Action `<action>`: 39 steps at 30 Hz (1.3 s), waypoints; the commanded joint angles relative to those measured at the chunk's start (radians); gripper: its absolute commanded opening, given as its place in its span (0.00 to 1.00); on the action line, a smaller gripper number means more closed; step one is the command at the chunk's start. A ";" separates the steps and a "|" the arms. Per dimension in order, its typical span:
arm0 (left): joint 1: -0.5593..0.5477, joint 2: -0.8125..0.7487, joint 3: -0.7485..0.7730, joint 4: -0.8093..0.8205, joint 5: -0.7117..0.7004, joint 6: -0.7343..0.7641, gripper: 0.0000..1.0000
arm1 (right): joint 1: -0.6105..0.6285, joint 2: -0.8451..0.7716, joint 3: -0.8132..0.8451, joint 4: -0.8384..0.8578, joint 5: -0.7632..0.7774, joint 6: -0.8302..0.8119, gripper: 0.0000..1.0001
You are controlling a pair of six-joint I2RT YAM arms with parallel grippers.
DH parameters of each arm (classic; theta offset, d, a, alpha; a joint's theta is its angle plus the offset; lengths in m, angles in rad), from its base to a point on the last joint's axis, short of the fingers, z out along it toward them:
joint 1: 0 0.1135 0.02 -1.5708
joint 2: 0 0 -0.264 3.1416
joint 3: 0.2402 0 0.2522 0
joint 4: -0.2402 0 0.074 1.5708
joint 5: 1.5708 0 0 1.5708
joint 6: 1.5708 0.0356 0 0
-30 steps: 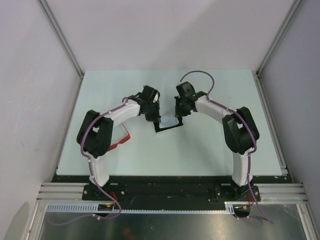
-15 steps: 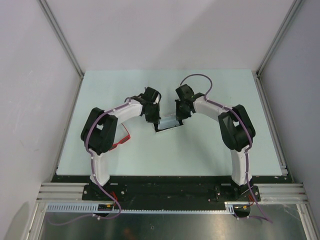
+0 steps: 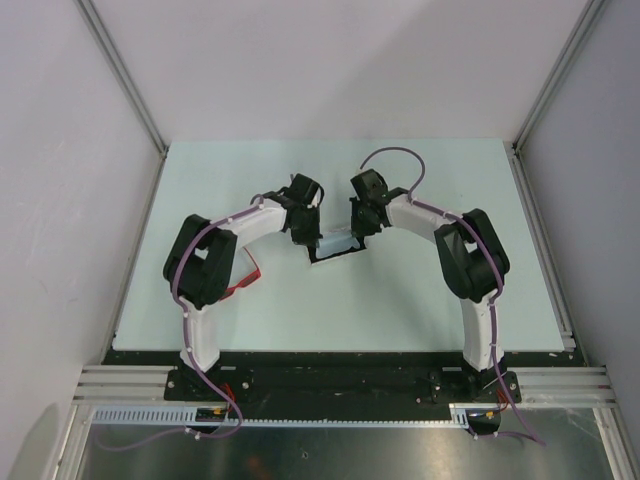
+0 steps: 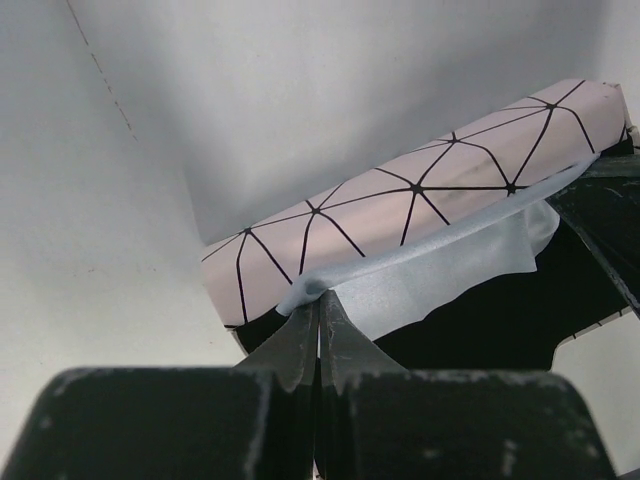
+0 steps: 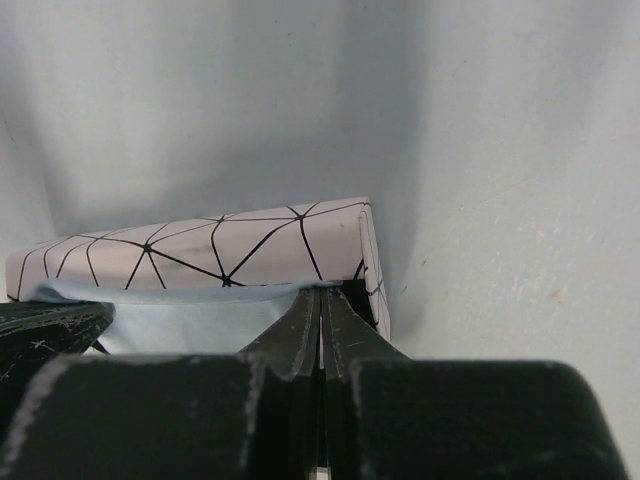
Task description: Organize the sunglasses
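Note:
The light-blue cloth's edge rides the case's lid; my left gripper should open, regrip farther in from its corner [image 4: 352,272] and tuck it inside.
The sunglasses [image 3: 244,282], red-framed, lie on the table by my left arm's elbow, which partly hides them. The white case [image 3: 335,256] with black line pattern lies open at the table's middle, its black inside showing. A light-blue cloth [image 3: 336,243] stretches over it between both grippers. My left gripper [image 4: 320,300] is shut on one corner of the cloth [image 4: 440,270], in front of the case lid [image 4: 420,195]. My right gripper [image 5: 321,292] is shut on the opposite corner of the cloth [image 5: 190,325], against the case [image 5: 200,255].
The pale table [image 3: 430,300] is walled by grey panels on the left, right and back. Metal rails [image 3: 130,90] run along its sides. A purple cable [image 3: 395,152] loops above the right wrist.
The cloth still shows stretched between the two grippers over the open case. The left arm's elbow has shifted slightly right.

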 commanded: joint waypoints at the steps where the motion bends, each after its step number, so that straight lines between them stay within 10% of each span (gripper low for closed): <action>1: -0.003 0.009 0.011 0.009 -0.060 0.011 0.00 | -0.004 0.008 -0.015 0.044 0.032 -0.011 0.00; 15: -0.014 0.021 -0.014 0.009 -0.112 0.019 0.00 | 0.006 0.017 -0.020 0.053 0.052 -0.016 0.00; 39: -0.026 -0.097 -0.030 0.008 -0.166 0.002 0.50 | 0.013 -0.081 0.017 0.033 0.093 -0.010 0.34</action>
